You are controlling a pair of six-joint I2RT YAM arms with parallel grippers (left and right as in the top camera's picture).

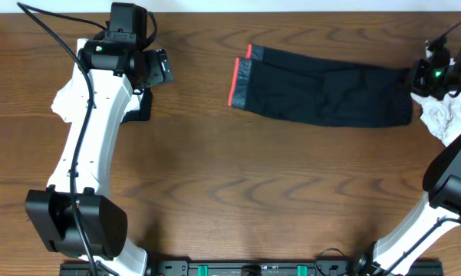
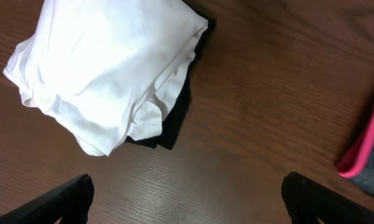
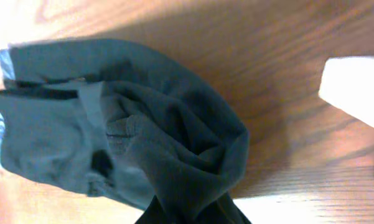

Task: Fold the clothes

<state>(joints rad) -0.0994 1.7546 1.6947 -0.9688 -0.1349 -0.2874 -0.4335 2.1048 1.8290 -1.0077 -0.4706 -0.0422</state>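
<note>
I should use my right gripper to let go of the black pants' leg end over the red edge of the grey waistband (image 1: 235, 73).
Long black pants (image 1: 322, 92) lie stretched across the far middle of the table, their grey, red-edged leg cuffs (image 1: 241, 80) pointing left. My right gripper (image 1: 423, 75) is at the right end, shut on the pants. In the right wrist view the dark fabric (image 3: 143, 124) bunches up and runs into the right gripper (image 3: 193, 214), hiding the fingers. My left gripper (image 1: 159, 67) hovers at the far left, open and holding nothing. Its wrist view shows a folded white garment (image 2: 106, 68) lying on a black one (image 2: 174, 118), with the gripper (image 2: 187, 205) above bare wood near them.
A crumpled white garment (image 1: 445, 119) lies at the right edge beside the right gripper, seen as a white shape (image 3: 355, 87) in the right wrist view. The left arm covers much of the white garment (image 1: 65, 103) at the left. A leg cuff's red edge (image 2: 367, 152) shows at the right of the left wrist view.
</note>
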